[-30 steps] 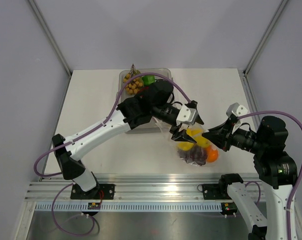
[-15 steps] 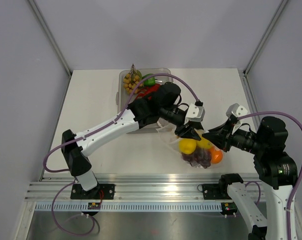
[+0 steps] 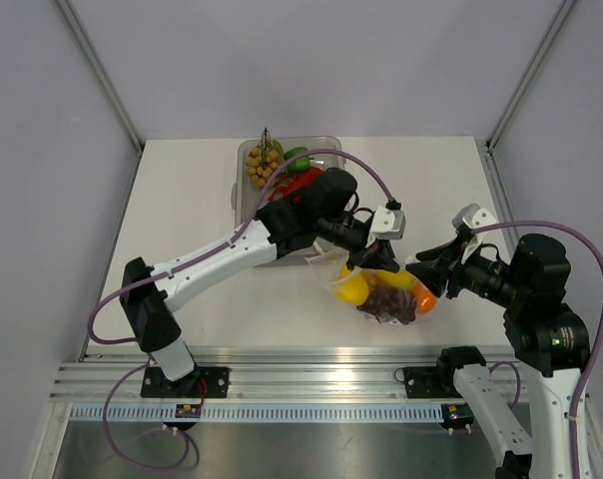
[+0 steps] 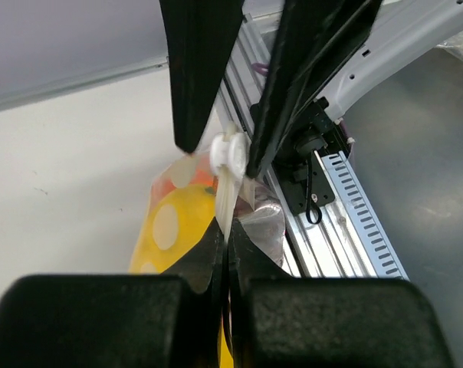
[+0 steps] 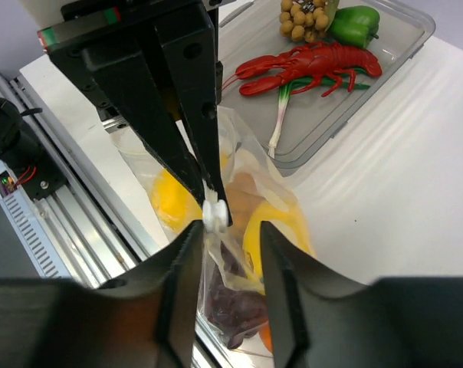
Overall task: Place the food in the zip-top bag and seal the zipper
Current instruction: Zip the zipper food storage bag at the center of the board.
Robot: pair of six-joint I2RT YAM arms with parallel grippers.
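Note:
My left gripper is pinching the zipper short of the white slider, so it should open and take the slider (image 4: 229,156) while my right gripper holds the end of the zipper.
The zip-top bag (image 3: 386,294) is clear with white dots. It hangs just above the table and holds food: a yellow lemon (image 3: 351,288), purple grapes (image 3: 391,303) and an orange (image 3: 424,301). My left gripper (image 3: 366,263) is shut on the bag's top edge, the zipper strip (image 4: 225,201). In the left wrist view its jaws (image 4: 224,234) meet on the strip. My right gripper (image 5: 228,253) faces it, open. The zipper's white slider (image 5: 215,215) sits against its left finger, with a gap to the other finger.
A rigid clear tray (image 3: 244,150) stands behind the bag. It holds a red lobster (image 5: 308,63), a green pepper (image 5: 354,23), a brown berry cluster (image 5: 299,19) and a spring onion (image 5: 280,115). The aluminium rail (image 3: 311,384) runs along the near table edge, in front of the bag.
My left gripper came in from open and closed on the bag's top edge. My right gripper's jaws parted from a nearly shut grip. The bag swung slightly to the left.

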